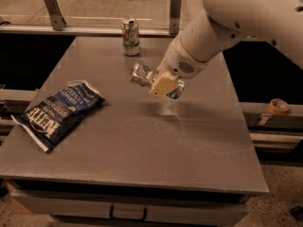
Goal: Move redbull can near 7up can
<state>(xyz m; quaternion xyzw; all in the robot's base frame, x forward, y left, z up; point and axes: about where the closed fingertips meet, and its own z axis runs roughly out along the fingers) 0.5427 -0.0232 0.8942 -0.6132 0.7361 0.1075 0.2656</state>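
Note:
My gripper is going to put the redbull can down on the grey table point(157, 56). It will let go close beside the 7up can, near the table's far edge.
The redbull can point(143, 74), a dented silver can with blue patches, lies sideways in my gripper point(160, 84), held a little above the grey table point(142, 141). The gripper is shut on its middle; a tan finger point(162, 86) covers part of it. The 7up can point(130, 37), green and white with a silver top, stands upright at the table's far edge, up and to the left of the held can, with a gap between them. My white arm point(236, 18) comes in from the upper right.
A dark blue chip bag point(59, 112) lies on the table's left side. A railing with metal posts point(175, 11) runs behind the table. A roll of tape point(278, 106) sits on a ledge at the right. A drawer handle point(127, 214) is below the front edge.

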